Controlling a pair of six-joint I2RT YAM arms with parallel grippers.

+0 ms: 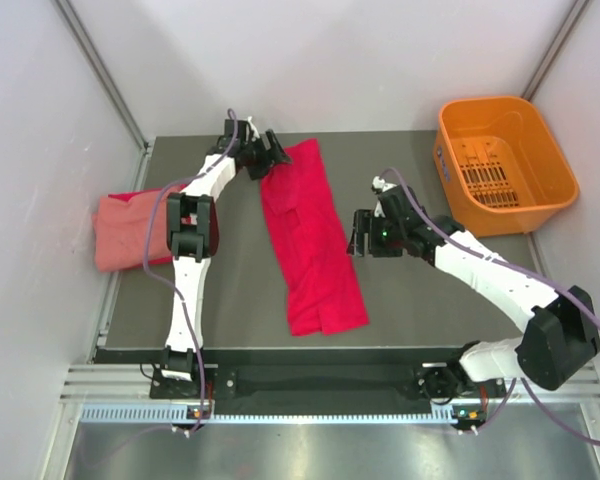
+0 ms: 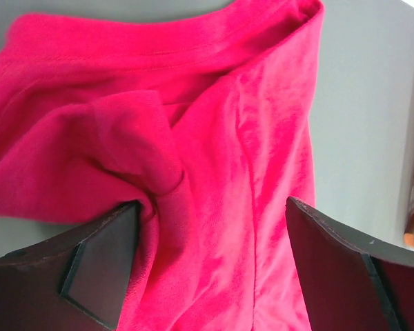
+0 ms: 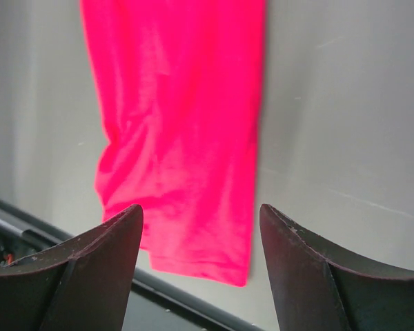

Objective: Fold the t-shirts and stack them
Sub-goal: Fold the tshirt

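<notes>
My right gripper is to go next to the near corner (image 1: 364, 321) (image 3: 242, 279) of the crimson red t-shirt, on the orange basket's side, and close there.
A crimson red t-shirt (image 1: 310, 240) lies on the table as a long narrow strip running from far to near. My left gripper (image 1: 270, 152) is open over its far collar end. In the left wrist view the red cloth (image 2: 248, 138) lies between the spread jaws of that gripper (image 2: 212, 203), and a bunched fold touches the left finger (image 2: 96, 262). My right gripper (image 1: 355, 240) is open and empty, just right of the strip's middle. Its wrist view shows the shirt's near end (image 3: 186, 138) beyond the gripper (image 3: 200, 207). A salmon pink t-shirt (image 1: 120, 235) lies folded at the left edge. The dark green and pale shirts are not clearly visible.
An orange plastic basket (image 1: 505, 165) stands at the back right corner. The grey table top (image 1: 430, 300) is bordered by white walls on the left, back and right. A darker strip of cloth (image 1: 140, 193) shows at the pink shirt's far edge.
</notes>
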